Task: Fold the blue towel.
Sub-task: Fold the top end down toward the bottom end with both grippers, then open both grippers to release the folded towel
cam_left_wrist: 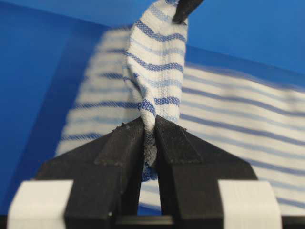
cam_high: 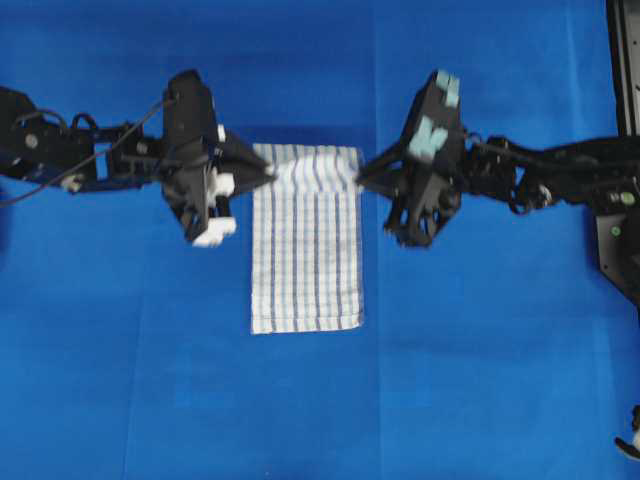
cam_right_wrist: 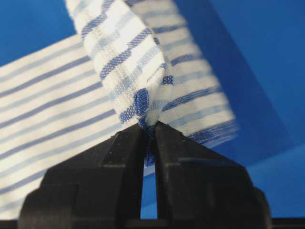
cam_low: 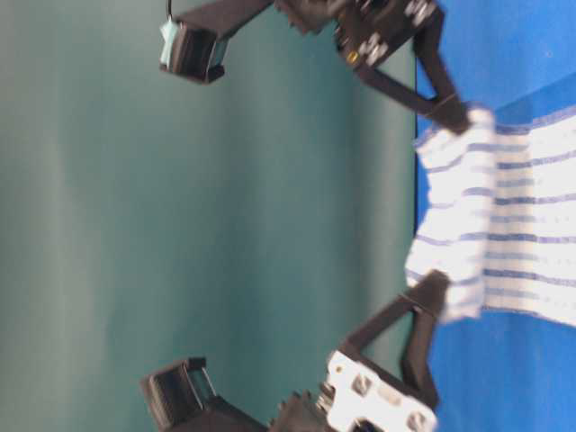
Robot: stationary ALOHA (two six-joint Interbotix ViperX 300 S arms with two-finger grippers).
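The robot's left gripper should release the lifted corner of the blue towel on the flat near corner on its own side [cam_high: 258,325].
The blue towel [cam_high: 306,245], white with thin blue stripes, lies as a narrow folded strip in the middle of the blue table covering. Its far end is lifted off the table. My left gripper [cam_high: 268,176] is shut on the far left corner of that end, the cloth pinched between its black fingers [cam_left_wrist: 124,143]. My right gripper [cam_high: 360,178] is shut on the far right corner [cam_right_wrist: 148,125]. In the table-level view the raised edge [cam_low: 445,216] sags between the two grippers. The near end [cam_high: 305,320] rests flat.
A plain blue table covering [cam_high: 480,360] spreads all around the towel. A black frame [cam_high: 625,60] stands at the right edge of the overhead view. Both arms reach in from the sides.
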